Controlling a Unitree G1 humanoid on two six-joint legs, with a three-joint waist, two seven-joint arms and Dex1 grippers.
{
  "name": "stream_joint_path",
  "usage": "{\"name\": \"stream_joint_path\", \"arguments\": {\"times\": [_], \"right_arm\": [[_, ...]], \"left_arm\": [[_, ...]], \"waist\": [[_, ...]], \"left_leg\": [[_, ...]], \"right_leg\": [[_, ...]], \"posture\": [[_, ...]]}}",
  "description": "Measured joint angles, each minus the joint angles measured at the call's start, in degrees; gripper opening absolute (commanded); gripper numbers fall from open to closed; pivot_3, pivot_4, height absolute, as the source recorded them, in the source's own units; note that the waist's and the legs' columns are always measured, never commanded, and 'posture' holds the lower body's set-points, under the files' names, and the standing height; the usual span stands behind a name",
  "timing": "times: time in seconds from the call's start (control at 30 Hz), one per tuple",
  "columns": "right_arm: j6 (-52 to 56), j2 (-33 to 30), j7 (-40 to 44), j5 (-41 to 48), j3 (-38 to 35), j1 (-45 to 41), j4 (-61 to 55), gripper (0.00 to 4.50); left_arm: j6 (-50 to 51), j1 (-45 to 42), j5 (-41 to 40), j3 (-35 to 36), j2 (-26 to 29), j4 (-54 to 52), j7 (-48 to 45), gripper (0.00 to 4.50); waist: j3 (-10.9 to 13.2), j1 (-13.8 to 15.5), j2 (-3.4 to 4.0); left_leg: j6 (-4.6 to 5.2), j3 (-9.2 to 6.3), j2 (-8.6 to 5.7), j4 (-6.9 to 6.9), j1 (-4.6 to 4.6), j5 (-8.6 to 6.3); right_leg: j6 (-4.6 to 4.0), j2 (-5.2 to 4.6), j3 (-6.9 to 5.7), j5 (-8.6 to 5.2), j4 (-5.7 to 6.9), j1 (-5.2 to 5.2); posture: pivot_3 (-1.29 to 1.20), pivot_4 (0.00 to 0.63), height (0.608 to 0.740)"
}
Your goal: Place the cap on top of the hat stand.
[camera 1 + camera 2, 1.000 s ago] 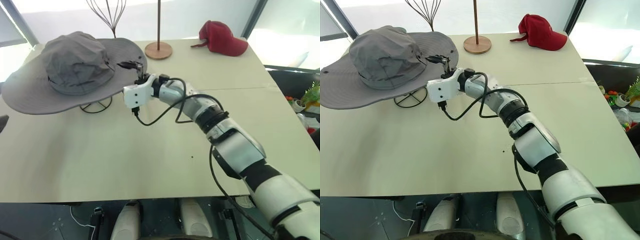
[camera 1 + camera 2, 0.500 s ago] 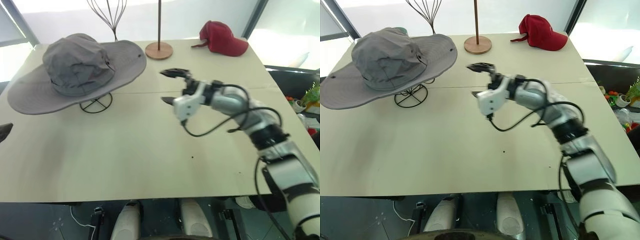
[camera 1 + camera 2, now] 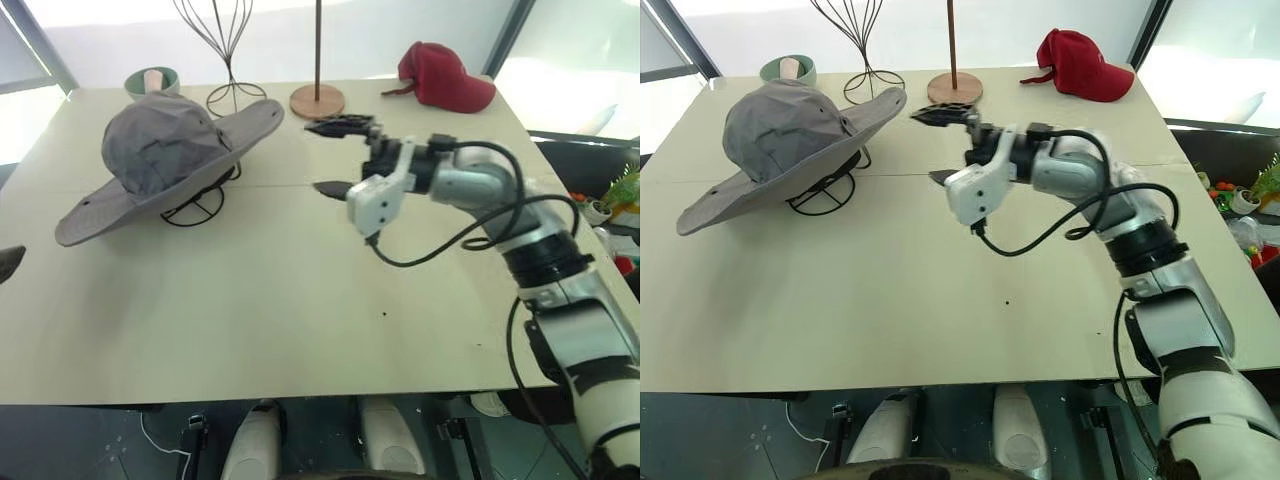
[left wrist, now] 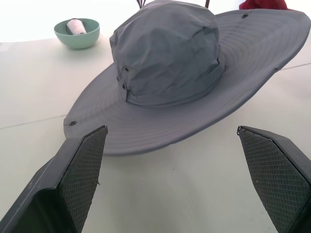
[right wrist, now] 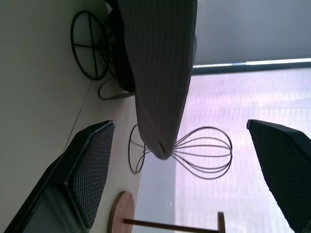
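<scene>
The cap is sitting crooked with its brim tipped up above the base of the hat stand, so next my right gripper pinches the cap's raised brim edge (image 3: 243,146) and pulls it down.
The cap (image 3: 160,150), a wide-brimmed grey sun hat, sits over the hat stand (image 3: 196,204), a short black wire cage whose round base shows under the brim. It is tilted, with its left brim hanging low near the table. My right gripper (image 3: 335,157) hovers open and empty to the right of the cap, apart from its brim and pointing toward it. In the left wrist view my left gripper (image 4: 171,130) is open with nothing between its fingers, facing the cap (image 4: 167,63) from a short distance. The right wrist view shows the brim (image 5: 160,73) edge-on above the stand's base (image 5: 90,46).
Behind the cap stand a tall tulip-shaped wire stand (image 3: 226,45), a thin pole on a wooden disc (image 3: 317,100) and a green bowl (image 3: 152,80). A red baseball cap (image 3: 446,76) lies at the back right. The beige table (image 3: 250,320) spreads wide in front.
My right gripper drew back to the right, away from the cap's brim, opening to let go. The cap sank and tilted on the stand, left brim dropping, uncovering the bowl and the tall stand's base.
</scene>
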Motion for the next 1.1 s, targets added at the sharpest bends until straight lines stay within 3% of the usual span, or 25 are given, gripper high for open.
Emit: {"name": "stream_joint_path", "arguments": {"times": [0.27, 0.37, 0.6, 0.8, 0.93, 1.0, 1.1], "right_arm": [[-3.7, 11.1, -3.9, -10.5, 8.0, -10.5, 14.6, 4.46], [-4.9, 12.5, -6.3, -12.7, 9.2, -12.5, 18.4, 4.46], [-5.5, 13.3, -6.8, -12.0, 9.2, -13.3, 22.5, 4.46], [-5.2, 13.9, -2.0, -4.4, 7.1, -14.8, 22.1, 4.46], [-3.9, 16.4, -1.7, -3.9, 6.9, -16.5, 23.8, 4.46], [-3.2, 18.6, -2.8, -5.5, 7.8, -17.1, 27.5, 3.66], [-3.2, 19.7, -4.3, -7.8, 9.4, -17.1, 31.7, 2.1]], "left_arm": [[0.0, -1.0, 0.0, -0.5, 0.6, 0.4, -0.3, 4.5], [0.0, -0.7, 0.0, -0.5, 0.5, 0.4, -0.4, 4.5], [0.0, 0.7, 0.0, 0.0, 0.4, 0.1, -0.4, 4.5], [0.0, 0.8, -0.1, 0.4, 0.4, -0.5, -0.2, 4.5], [0.0, 0.8, -0.1, 0.8, 0.3, -0.5, -0.2, 4.5], [0.0, 0.6, -0.1, 0.8, 0.3, -0.5, 0.0, 4.5], [0.0, 0.6, -0.1, 0.8, 0.3, -0.6, 0.1, 4.5]], "waist": [[0.0, -0.1, 0.0], [0.0, 0.1, -0.02], [0.0, -0.1, -0.02], [0.0, -0.2, -0.02], [0.0, -0.2, -0.02], [0.0, -0.2, -0.02], [0.0, 0.0, -0.01]], "left_leg": [[-0.01, 0.0, 0.0, -0.05, -0.03, 0.0], [-0.01, 0.0, 0.0, -0.05, -0.04, 0.0], [-0.01, -0.01, 0.0, -0.06, -0.04, 0.0], [-0.01, -0.01, 0.0, -0.1, -0.04, 0.0], [-0.01, -0.01, 0.01, -0.11, -0.02, 0.0], [-0.01, -0.01, 0.01, -0.11, -0.02, 0.0], [-0.01, -0.01, 0.0, -0.11, -0.05, 0.01]], "right_leg": [[-0.01, 0.01, 0.01, 0.01, 0.01, -0.08], [-0.01, 0.0, 0.0, 0.01, 0.01, -0.08], [-0.02, 0.01, 0.01, 0.01, 0.03, -0.11], [-0.02, 0.01, 0.01, 0.01, 0.03, -0.14], [-0.02, 0.02, 0.02, 0.01, 0.05, -0.15], [-0.03, 0.02, 0.02, 0.01, 0.05, -0.15], [-0.03, 0.02, 0.02, 0.01, 0.04, -0.17]], "posture": [[0.0, 0.15, 0.74], [0.0, 0.15, 0.74], [0.0, 0.15, 0.74], [0.0, 0.15, 0.74], [0.0, 0.15, 0.74], [0.0, 0.15, 0.74], [0.0, 0.15, 0.74]]}}
